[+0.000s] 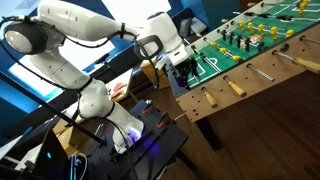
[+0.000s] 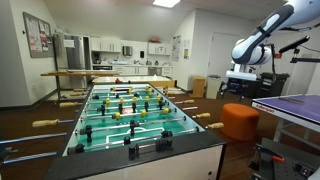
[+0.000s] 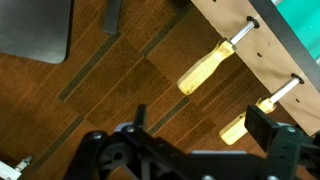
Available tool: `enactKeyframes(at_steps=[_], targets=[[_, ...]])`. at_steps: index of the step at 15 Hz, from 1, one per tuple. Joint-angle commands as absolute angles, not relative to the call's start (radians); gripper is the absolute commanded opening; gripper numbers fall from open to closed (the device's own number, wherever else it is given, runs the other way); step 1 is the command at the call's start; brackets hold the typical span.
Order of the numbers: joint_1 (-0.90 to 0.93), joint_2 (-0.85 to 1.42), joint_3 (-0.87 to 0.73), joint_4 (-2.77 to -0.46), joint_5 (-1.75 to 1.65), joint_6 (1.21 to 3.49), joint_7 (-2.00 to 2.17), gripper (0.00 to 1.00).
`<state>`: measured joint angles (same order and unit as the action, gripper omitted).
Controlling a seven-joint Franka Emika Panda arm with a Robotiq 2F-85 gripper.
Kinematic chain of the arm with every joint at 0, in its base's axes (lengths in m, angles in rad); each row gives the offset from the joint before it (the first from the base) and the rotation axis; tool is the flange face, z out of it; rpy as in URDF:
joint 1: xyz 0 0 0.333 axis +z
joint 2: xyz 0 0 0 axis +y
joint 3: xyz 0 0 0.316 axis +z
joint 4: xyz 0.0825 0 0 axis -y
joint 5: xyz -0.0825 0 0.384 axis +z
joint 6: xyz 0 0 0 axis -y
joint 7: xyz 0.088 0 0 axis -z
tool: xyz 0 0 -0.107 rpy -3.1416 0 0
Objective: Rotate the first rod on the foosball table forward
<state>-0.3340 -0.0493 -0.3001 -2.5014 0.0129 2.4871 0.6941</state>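
Observation:
The first rod's wooden handle, the one nearest the foosball table's near corner, will be gripped by my gripper on the thick outer end point(image 1: 211, 101) point(image 3: 193, 81).
The foosball table point(image 1: 262, 52) has a green field and rods with pale wooden handles along its side. It also shows in the other exterior view point(image 2: 125, 105). In the wrist view two handles stick out of the table's wooden side wall: one higher up point(image 3: 205, 68) and one lower point(image 3: 243, 122). My gripper point(image 3: 203, 125) is open and empty above the wooden floor, and the lower handle lies below it, partly hidden by the right finger. In an exterior view the gripper point(image 1: 180, 68) hangs at the table's near corner, beside the handles point(image 1: 210, 98).
A desk with cables and electronics point(image 1: 140, 135) stands beside the robot base. An orange stool point(image 2: 240, 120) and a table-tennis table edge point(image 2: 295, 105) are off to one side. A dark table carries the robot base.

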Motion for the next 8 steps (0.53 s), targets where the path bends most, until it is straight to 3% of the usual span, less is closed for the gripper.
enactKeyframes(at_steps=[1, 8], targets=[[-0.32, 0.004, -0.288, -2.55, 0.041, 2.619, 0.804, 1.0], [-0.32, 0.0, -0.303, -2.54, 0.039, 2.587, 0.752, 1.0]])
